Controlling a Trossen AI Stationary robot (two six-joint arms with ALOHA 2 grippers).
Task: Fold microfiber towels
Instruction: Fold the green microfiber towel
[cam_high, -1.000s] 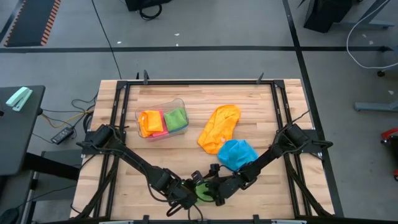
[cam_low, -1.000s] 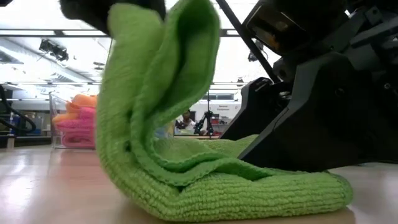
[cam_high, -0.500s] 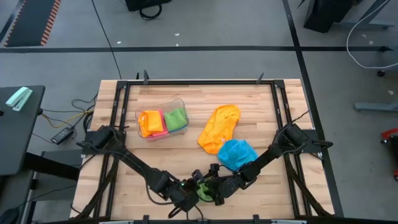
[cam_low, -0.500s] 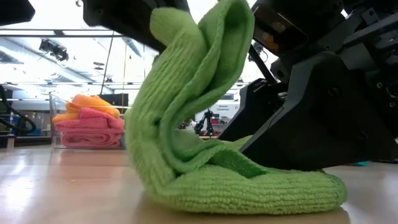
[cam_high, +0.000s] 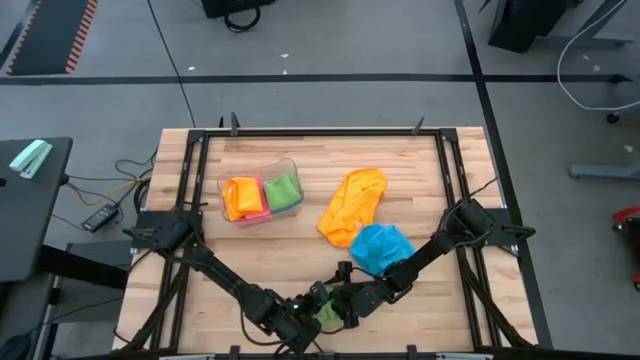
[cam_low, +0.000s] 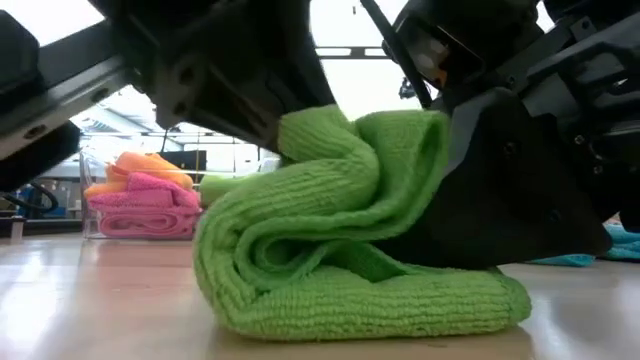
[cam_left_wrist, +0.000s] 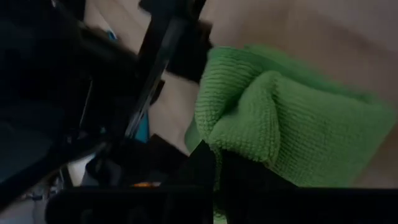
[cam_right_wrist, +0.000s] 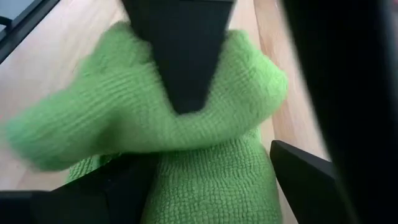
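The flap of the green towel bunches up at my left gripper above my right gripper's finger, so my left gripper needs to grab the towel's upper edge (cam_low: 312, 125) again before my right gripper backs out.
A green microfiber towel (cam_low: 350, 250) lies near the table's front edge (cam_high: 326, 311), its upper half doubled over the lower. My left gripper (cam_low: 270, 110) is shut on that upper half and comes in from the left. My right gripper (cam_right_wrist: 211, 186) stands open on the towel's right side, and one dark finger (cam_low: 500, 200) sits between the layers. An orange towel (cam_high: 352, 205) and a sky-blue towel (cam_high: 381, 247) lie crumpled farther back on the right. My left gripper pinches the green towel's folded-over upper edge (cam_left_wrist: 242, 134) between its two fingers, slanting down from the left. The held flap curls over the lower layer, which rests on the table. My right gripper's finger (cam_low: 470, 235) lies on the lower layer (cam_right_wrist: 214, 177), under the flap, slanting down from the right.
A clear plastic tub (cam_high: 262, 192) at the back left holds folded orange, pink and green towels (cam_low: 140, 195). Black frame rails (cam_high: 320, 131) run round the table. Bare wood lies between the tub and the green towel.
My left gripper has come down and toward the table's right with the towel's upper edge. The flap, which stood upright a second ago, now lies bent over the lower layer and my right finger. The lower layer has stayed on the table.
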